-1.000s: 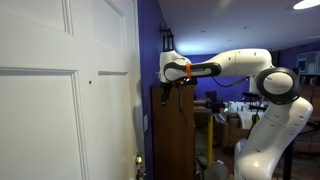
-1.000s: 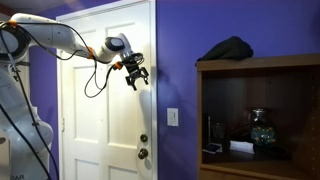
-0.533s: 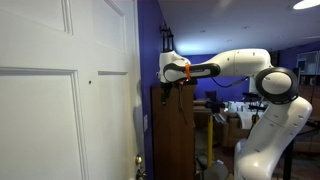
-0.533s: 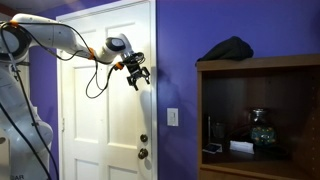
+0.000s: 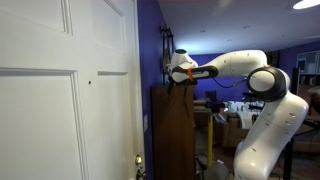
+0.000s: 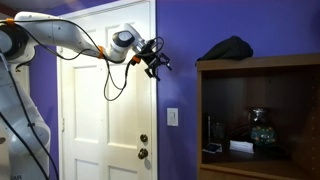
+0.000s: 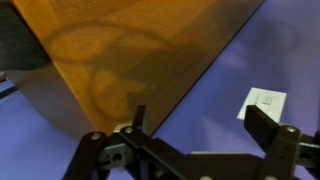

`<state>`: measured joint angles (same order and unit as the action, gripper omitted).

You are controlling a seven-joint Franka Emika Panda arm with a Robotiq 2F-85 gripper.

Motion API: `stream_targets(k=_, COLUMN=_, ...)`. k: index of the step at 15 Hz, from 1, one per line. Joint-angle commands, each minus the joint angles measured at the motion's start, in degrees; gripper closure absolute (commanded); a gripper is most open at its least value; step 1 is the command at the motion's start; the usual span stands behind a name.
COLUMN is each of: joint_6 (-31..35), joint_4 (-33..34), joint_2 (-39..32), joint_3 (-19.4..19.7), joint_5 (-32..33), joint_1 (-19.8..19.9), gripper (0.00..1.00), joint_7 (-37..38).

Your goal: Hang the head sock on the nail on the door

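Note:
The robot's gripper needs to next move to the head sock's edge (image 5: 189, 82) (image 7: 42, 60) on top of the dark brown cabinet and close there.
The head sock (image 6: 228, 48) is a limp black heap on top of the dark brown cabinet (image 6: 262, 68). A dark patch at the top left of the wrist view (image 7: 18, 42) may be the head sock. My gripper (image 6: 160, 62) is open and empty. It hangs in front of the purple wall between the white door (image 6: 100, 110) and the cabinet, pointing down and to the right, well short of the sock. The wrist view shows the open gripper (image 7: 205, 128) and the cabinet's wooden side. The nail (image 5: 89, 81) is a tiny dark dot on the door (image 5: 50, 110) face.
A white light switch (image 6: 172, 116) is on the purple wall below the gripper and also shows in the wrist view (image 7: 265, 102). Brass door knobs (image 6: 143, 152) sit low on the door. The cabinet shelf holds small items (image 6: 260, 130). My black cables (image 6: 112, 85) hang before the door.
My gripper has moved up and away from the door front toward the cabinet, and has tilted a little, still pointing down and to the right. It stays open.

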<state>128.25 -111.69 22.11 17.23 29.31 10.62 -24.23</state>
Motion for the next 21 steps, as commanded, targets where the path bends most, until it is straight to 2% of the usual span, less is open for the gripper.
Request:
stream_targets(k=1, joint_6=6.1, joint_4=4.5, joint_2=-2.7, joint_3=3.3, joint_5=-1.9, joint_1=2.4, gripper=0.0, joint_7=-1.8)
stream_targets(k=2, joint_6=6.9, joint_4=5.7, joint_2=-3.6, joint_3=4.0, joint_5=-2.6, joint_1=3.2, gripper=0.0, joint_7=-0.7)
stream_targets(k=3, joint_6=5.1, joint_4=2.7, joint_2=-1.4, joint_3=2.2, joint_5=-1.5, joint_1=3.2, gripper=0.0, joint_7=-1.0)
stream_targets(k=9, joint_6=7.2, joint_4=5.5, joint_2=-4.1, joint_3=3.4, joint_5=-1.6, joint_1=4.4, gripper=0.0, joint_7=0.4)
stream_targets(k=13, joint_6=6.5, joint_4=12.2, joint_2=-8.7, joint_3=4.9, joint_5=-2.4, joint_1=6.9, gripper=0.0, joint_7=4.7)
stream_targets(k=21, joint_6=1.9, joint_4=24.4, joint_2=-17.6, joint_3=7.8, joint_5=-4.1, joint_1=11.4, gripper=0.0, joint_7=7.4)
